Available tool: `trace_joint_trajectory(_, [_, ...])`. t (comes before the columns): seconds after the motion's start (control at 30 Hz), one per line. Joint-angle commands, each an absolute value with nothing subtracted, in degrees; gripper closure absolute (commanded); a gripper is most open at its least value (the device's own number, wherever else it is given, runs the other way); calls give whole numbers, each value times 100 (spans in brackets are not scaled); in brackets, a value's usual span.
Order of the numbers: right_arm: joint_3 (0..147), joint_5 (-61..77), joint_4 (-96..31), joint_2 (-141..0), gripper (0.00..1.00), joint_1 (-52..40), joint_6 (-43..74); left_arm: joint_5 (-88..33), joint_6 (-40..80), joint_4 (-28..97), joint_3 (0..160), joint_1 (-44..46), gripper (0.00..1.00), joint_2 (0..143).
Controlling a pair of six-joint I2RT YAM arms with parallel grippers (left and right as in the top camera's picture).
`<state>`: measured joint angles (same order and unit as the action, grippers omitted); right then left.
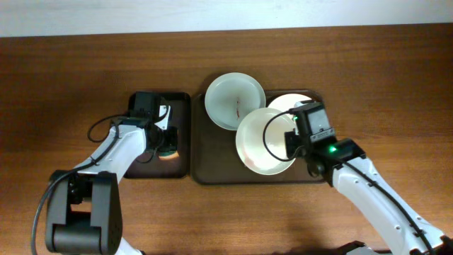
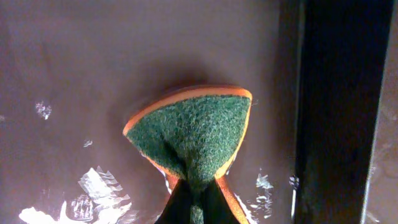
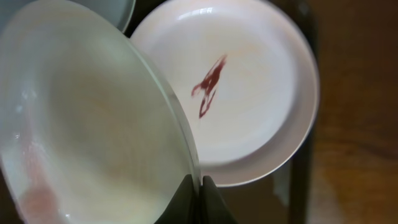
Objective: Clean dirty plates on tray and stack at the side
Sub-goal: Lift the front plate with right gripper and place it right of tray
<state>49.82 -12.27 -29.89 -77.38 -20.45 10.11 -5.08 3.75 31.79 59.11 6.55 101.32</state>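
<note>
My right gripper is to set the middle plate free soon. It will release that plate on the bare table (image 1: 370, 144) beside the third plate's end of the tray.
The large dark brown tray (image 1: 212, 174) lies at the table's centre with three white plates. The back-left plate (image 1: 230, 95) rests on the tray's back rim and has a red smear. My right gripper (image 1: 291, 139) is shut on the rim of the middle plate (image 1: 260, 145) and holds it tilted over the tray; the wrist view shows the jaws (image 3: 200, 190) pinching that rim (image 3: 93, 137). The third plate (image 1: 289, 103), with a red smear (image 3: 208, 87), lies partly under the held one. My left gripper (image 1: 167, 145) is shut on a green and orange sponge (image 2: 193, 127) above the narrower tray.
The narrower dark tray (image 1: 180, 106) lies left of the large tray, and its floor shows wet glints (image 2: 93, 186). Bare brown table (image 1: 71, 71) surrounds both trays. My right arm reaches in from the lower right.
</note>
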Motion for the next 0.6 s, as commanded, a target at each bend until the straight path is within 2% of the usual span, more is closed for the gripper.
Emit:
trace_joint_trajectory(0.0, [5177, -2744, -2847, -7638, 96, -2596, 794, -467, 36, 3131, 5876, 622, 79, 10235])
trace_joint_trajectory(0.03, [5177, -2947, -2840, -7638, 96, -2689, 794, -467, 36, 3135, 5876, 622, 77, 10235])
trace_joint_trajectory(0.07, [5177, -3253, -2829, -7638, 96, -2840, 794, -467, 36, 3153, 5876, 622, 70, 10235])
trace_joint_trajectory(0.1, [5177, -3487, -2821, -7638, 96, -2954, 794, -464, 36, 3153, 5876, 622, 53, 10235])
trace_joint_trajectory(0.17, [5186, -4001, -2799, -7631, 96, -3214, 794, -464, 36, 3148, 5876, 622, 51, 10235])
trace_joint_trajectory(0.23, [5260, -4368, -2801, -7631, 96, -3409, 797, -464, 36, 3098, 5876, 622, 39, 10235])
trace_joint_trajectory(0.43, [5673, -4397, -2803, -7564, 96, -3448, 993, -464, 36, 2847, 5876, 622, 33, 10267])
trace_joint_trajectory(0.57, [5863, -4399, -2803, -7454, 96, -3450, 919, -467, 38, 2746, 5876, 622, 34, 10431])
